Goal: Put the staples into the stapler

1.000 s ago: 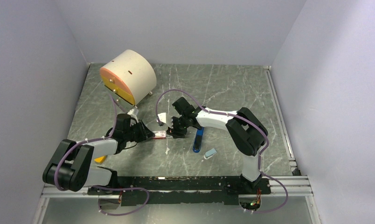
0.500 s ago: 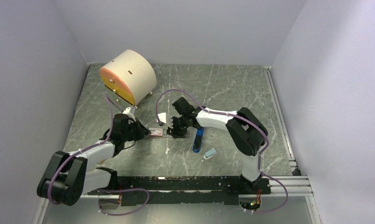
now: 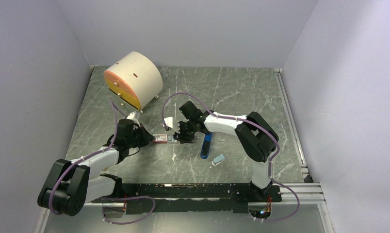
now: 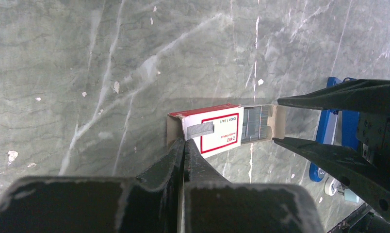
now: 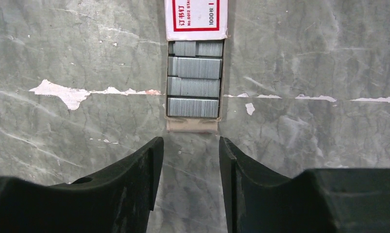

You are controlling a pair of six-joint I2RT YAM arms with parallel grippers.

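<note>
The staples' tray is partly inside the box, so the robot's left gripper should hold the end of the box while the right gripper pulls the tray out by its flap (image 5: 192, 126).
The staples (image 5: 193, 87) are silvery-grey strips lying in a tray slid out of a small red-and-white box (image 4: 217, 131); they also show in the left wrist view (image 4: 256, 124). The box (image 3: 160, 139) lies on the table between both grippers. My left gripper (image 4: 184, 141) is shut, its tips against the box's near left corner. My right gripper (image 5: 189, 145) is open, its fingers just short of the tray's end with nothing between them. The blue stapler (image 3: 206, 145) lies on the table right of the box, beside the right gripper (image 3: 178, 137).
A cream drum-shaped container with an orange face (image 3: 133, 80) stands at the back left. A light-blue and white oblong piece (image 3: 218, 159) lies near the stapler's front end. The black rail (image 3: 183, 189) runs along the near edge.
My left gripper has closed and drawn slightly to the left, and the box has shifted a little left with it. The right arm has stayed still.
</note>
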